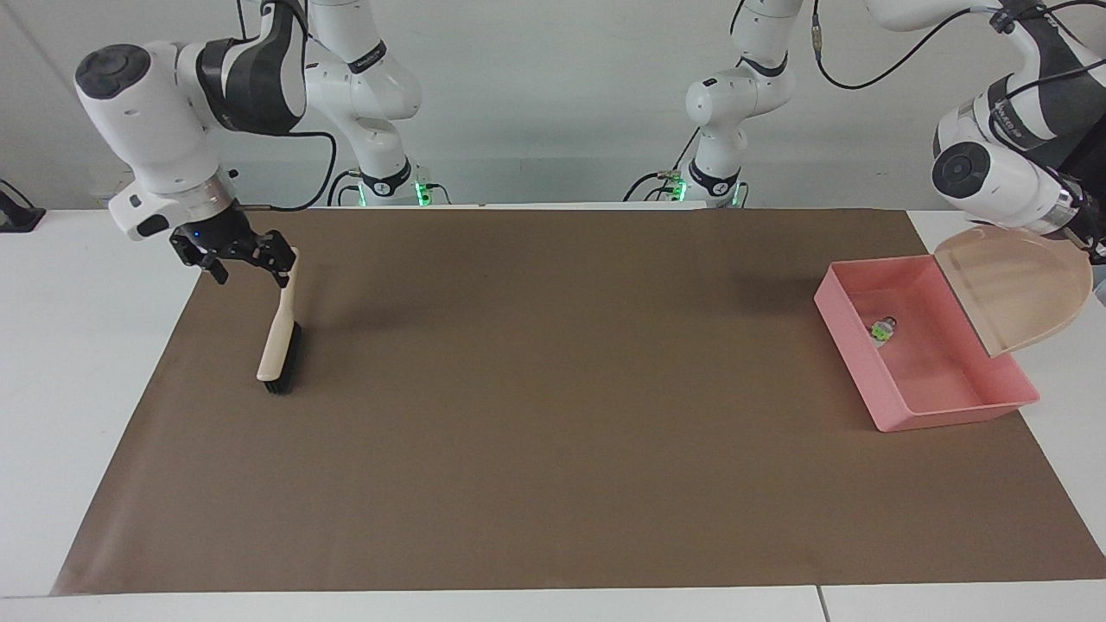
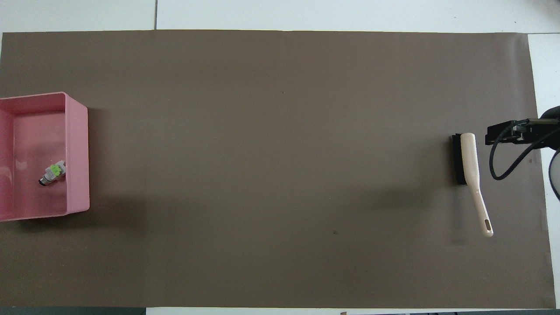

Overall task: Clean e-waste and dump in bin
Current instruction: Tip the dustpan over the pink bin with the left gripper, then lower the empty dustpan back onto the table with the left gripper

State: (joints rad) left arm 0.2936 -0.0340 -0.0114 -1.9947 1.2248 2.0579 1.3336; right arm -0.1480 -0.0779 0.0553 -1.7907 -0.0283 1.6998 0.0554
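Next, my left gripper sets the dustpan free on the brown mat (image 2: 200, 189) between the bin and the brush, much nearer the bin.
A white piece of e-waste (image 1: 881, 328) with green marks (image 2: 52, 173) lies inside the pink bin (image 1: 864, 373) (image 2: 78, 153) at the left arm's end of the table. The beige dustpan (image 1: 1015, 294) hangs tilted over the bin's edge with nothing showing on it. My left gripper (image 1: 1092, 247) holds it by the handle at the frame's edge. A beige brush (image 1: 278, 345) (image 2: 469, 162) with black bristles lies on the brown mat. My right gripper (image 1: 246, 272) (image 2: 496, 133) hovers open near the brush's head, holding nothing.
A brown mat (image 1: 553, 415) covers most of the white table. The bin sits midway along the mat's side edge toward the left arm's end, the brush toward the right arm's end.
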